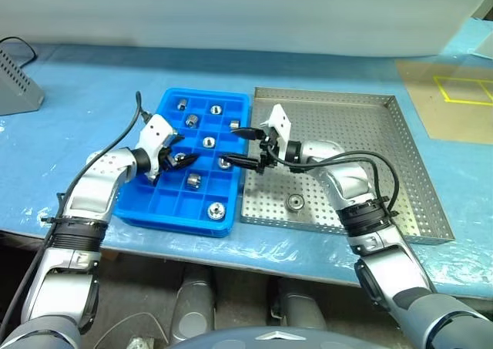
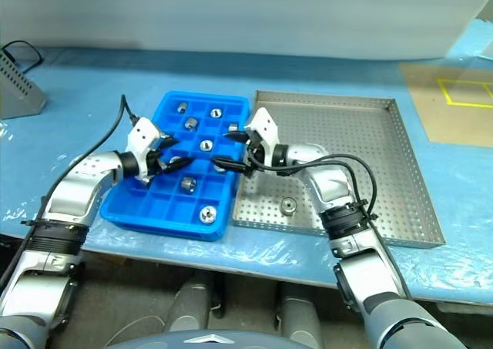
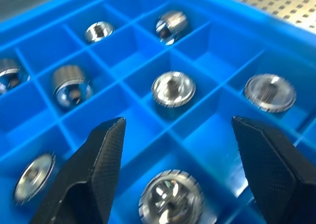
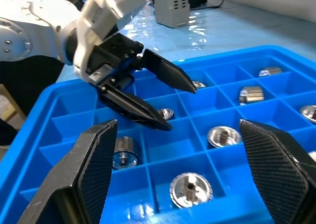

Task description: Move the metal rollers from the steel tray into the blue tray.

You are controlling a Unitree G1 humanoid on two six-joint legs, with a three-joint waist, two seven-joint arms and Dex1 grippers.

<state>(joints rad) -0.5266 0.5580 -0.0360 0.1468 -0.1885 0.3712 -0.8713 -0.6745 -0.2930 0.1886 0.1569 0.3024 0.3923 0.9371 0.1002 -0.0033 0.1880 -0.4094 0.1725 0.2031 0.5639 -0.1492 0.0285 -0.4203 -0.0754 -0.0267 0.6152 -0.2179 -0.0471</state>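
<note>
My left gripper is to close next on the round side of the lone metal roller (image 1: pixel 295 203) near the front edge of the steel tray.
The blue tray (image 1: pixel 171 218) sits left of the steel tray (image 1: pixel 362 125), the two side by side. Several metal rollers lie in the blue tray's compartments, such as one (image 1: pixel 216 209) at the near edge. A single roller (image 1: pixel 294 203) rests on the steel tray's perforated floor near its front. My left gripper (image 1: pixel 183 150) hangs open over the blue tray's middle, and a roller (image 3: pixel 170 201) lies in the compartment just beneath its fingers. My right gripper (image 1: pixel 236 147) points left over the blue tray's right edge, open with nothing between its fingers. The right wrist view shows the left gripper (image 4: pixel 180 108) facing it closely.
A grey box (image 1: pixel 15 83) stands at the far left of the blue-covered table (image 1: pixel 92 87). A brown board with yellow tape lines (image 1: pixel 462 91) lies at the far right. The table's front edge runs just below both trays.
</note>
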